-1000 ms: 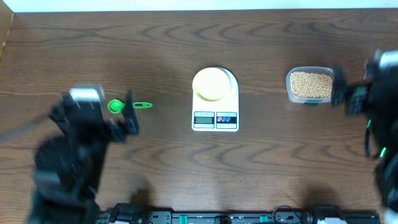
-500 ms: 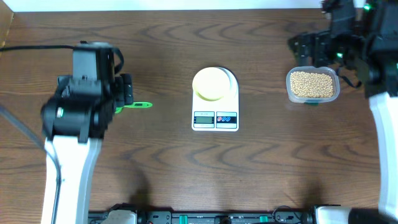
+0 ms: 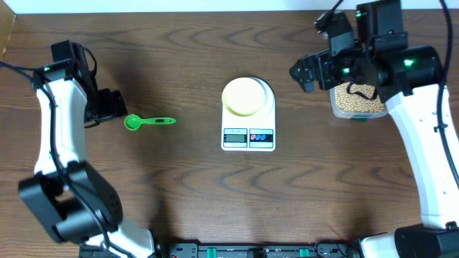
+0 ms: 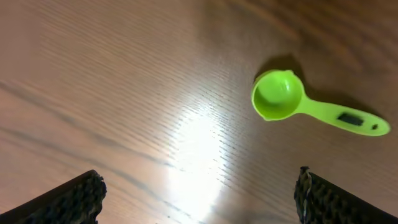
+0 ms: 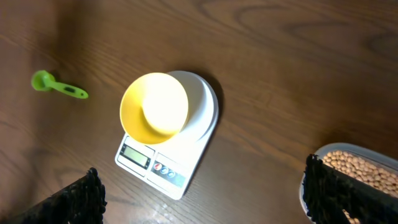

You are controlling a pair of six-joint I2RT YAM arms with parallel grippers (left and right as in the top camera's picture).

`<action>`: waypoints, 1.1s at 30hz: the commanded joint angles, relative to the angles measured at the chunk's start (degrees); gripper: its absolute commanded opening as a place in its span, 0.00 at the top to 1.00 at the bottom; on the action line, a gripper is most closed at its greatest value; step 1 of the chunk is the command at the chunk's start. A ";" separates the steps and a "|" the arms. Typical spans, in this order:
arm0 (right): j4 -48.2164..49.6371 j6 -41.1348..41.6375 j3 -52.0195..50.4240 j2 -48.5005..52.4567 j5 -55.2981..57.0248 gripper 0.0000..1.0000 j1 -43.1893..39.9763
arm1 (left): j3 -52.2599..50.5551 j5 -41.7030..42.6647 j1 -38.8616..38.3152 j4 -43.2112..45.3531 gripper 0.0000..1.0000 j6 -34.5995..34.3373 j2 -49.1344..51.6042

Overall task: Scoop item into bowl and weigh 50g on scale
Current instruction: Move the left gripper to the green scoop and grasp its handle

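The robot's left gripper will next move to the green scoop and close on its cup's rim (image 3: 125, 122) (image 4: 254, 98), on the side opposite the scoop's handle.
The pale-yellow bowl (image 3: 244, 96) sits on the white scale (image 3: 249, 138) at the table's middle; both also show in the right wrist view, bowl (image 5: 155, 108) and scale (image 5: 200, 106). The beige beans (image 3: 353, 102) lie in a clear tub, partly hidden under my right arm, and show in the right wrist view (image 5: 364, 169). A green scoop (image 3: 147, 122) lies empty left of the scale. My left gripper (image 3: 107, 106) is open just left of the scoop (image 4: 278, 96). My right gripper (image 3: 306, 72) is open and empty, high between the scale and the tub.
The clear tub (image 5: 306, 186) stands right of the scale. The scoop's handle (image 4: 345, 117) points toward the scale. Brown wooden table (image 3: 215, 201); its far edge runs along the top of the overhead view. The scoop also shows small in the right wrist view (image 5: 57, 86).
My left arm has drawn back to the left, uncovering the scoop. My right arm has swung in from the right edge to over the tub, its gripper now left of it.
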 commanded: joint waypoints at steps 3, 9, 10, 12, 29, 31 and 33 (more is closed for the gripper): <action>-0.35 1.31 0.72 -0.81 4.63 0.01 0.96 | 0.13 4.79 -0.20 2.95 0.00 5.07 6.21; -1.33 1.33 0.72 -0.81 4.63 0.01 0.98 | 0.13 5.11 -0.15 7.13 0.00 6.73 9.62; -1.53 1.33 0.72 -0.81 4.66 0.01 0.98 | 0.13 5.11 -0.07 7.56 0.00 6.88 10.08; -2.10 1.33 0.72 -0.81 4.85 0.01 0.98 | 0.13 5.11 0.17 8.37 0.00 6.97 10.75; -3.37 1.33 0.72 -0.81 7.87 0.01 1.16 | -0.17 2.29 0.90 8.94 0.01 7.17 17.29; -3.37 1.33 0.72 -0.81 7.87 0.01 1.16 | -0.31 2.29 0.94 9.35 0.07 7.15 17.29; -3.32 1.33 0.72 -0.81 7.96 0.01 1.14 | -0.63 2.29 0.94 10.01 0.16 7.15 17.29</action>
